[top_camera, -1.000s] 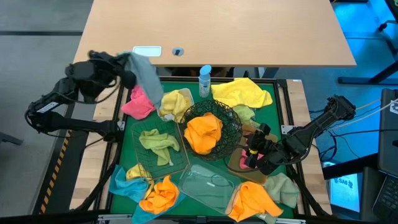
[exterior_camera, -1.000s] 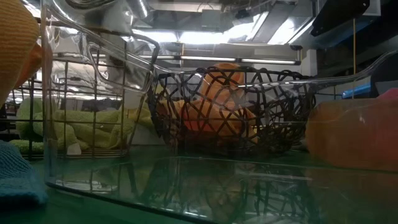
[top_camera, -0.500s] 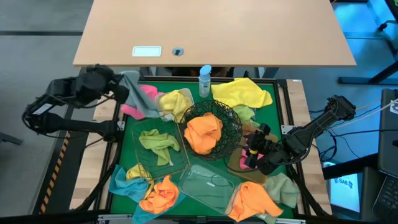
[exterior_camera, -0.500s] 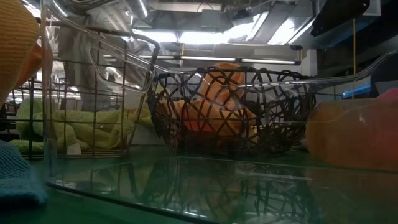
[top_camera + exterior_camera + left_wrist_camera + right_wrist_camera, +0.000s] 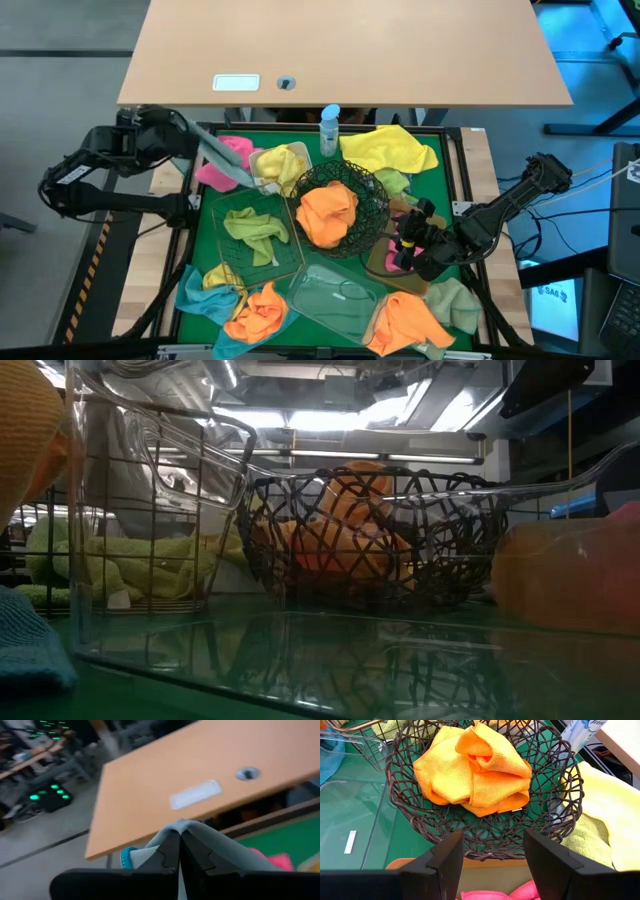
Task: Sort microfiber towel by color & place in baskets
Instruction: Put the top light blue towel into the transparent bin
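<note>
The lower end of the pale blue-grey towel catches on the wire basket's corner. My left gripper needs to lower the towel and take it closer to the snag (image 5: 243, 178).
My left gripper (image 5: 188, 140) is at the mat's far left corner, shut on a pale blue-grey towel (image 5: 225, 162) that trails toward the pink towel (image 5: 222, 170) and the white tub (image 5: 266, 184) of yellow cloth. The low view shows that towel (image 5: 108, 470) behind the wire basket (image 5: 150, 520). My right gripper (image 5: 412, 240) is open over the tan tray (image 5: 378, 262), above a pink towel (image 5: 500, 895), facing the black wire bowl (image 5: 485, 827) of orange towel (image 5: 475, 775). The wire basket (image 5: 250, 235) holds a green towel. The clear tray (image 5: 335, 295) lies near. My left gripper pinches a bunched fold of the pale blue-grey towel (image 5: 186, 826) between its two shut fingers (image 5: 170, 851). The cloth wraps over the fingertips. The rest of the towel slants down from the hold toward the mat, its lower end (image 5: 243, 182) by the pink towel.
A blue-capped spray bottle (image 5: 329, 130) stands at the mat's far edge beside a large yellow towel (image 5: 392, 148). Orange (image 5: 258, 312), blue (image 5: 200, 298), green (image 5: 455, 305) and more orange (image 5: 405, 322) towels lie along the near edge. A wooden tabletop (image 5: 350, 50) spans beyond.
My left gripper has come down and toward the near edge, staying shut on the pale blue-grey towel. The towel, hanging high beside the gripper a second ago, now stretches lower, its free end reaching the pink towel by the white tub. The right arm kept still.
</note>
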### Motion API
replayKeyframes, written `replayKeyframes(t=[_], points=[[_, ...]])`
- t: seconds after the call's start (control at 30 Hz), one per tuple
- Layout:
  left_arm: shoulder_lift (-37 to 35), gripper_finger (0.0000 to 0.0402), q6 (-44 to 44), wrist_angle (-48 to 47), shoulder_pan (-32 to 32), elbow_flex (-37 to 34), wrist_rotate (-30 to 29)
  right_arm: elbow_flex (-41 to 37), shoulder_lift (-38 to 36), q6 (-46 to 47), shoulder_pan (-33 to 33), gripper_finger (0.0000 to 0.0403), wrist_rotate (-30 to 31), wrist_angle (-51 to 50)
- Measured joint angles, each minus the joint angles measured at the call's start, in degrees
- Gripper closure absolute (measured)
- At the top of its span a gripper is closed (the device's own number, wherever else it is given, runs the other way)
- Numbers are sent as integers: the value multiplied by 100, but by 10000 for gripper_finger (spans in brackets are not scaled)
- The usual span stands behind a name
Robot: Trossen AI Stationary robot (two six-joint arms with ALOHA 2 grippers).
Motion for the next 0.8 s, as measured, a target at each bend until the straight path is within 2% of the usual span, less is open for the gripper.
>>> replayKeyframes(t=[0.2,0.37,0.67,0.8], points=[[3,401,0,2,633,0,-520,0,0,0,2,201,0,2],[-38,401,-28,2,1274,0,-532,0,0,0,0,201,1,2],[-107,401,160,0,2368,0,-297,0,0,0,1,201,0,4],[-97,401,619,10,2431,0,240,0,-1,0,0,201,2,2]])
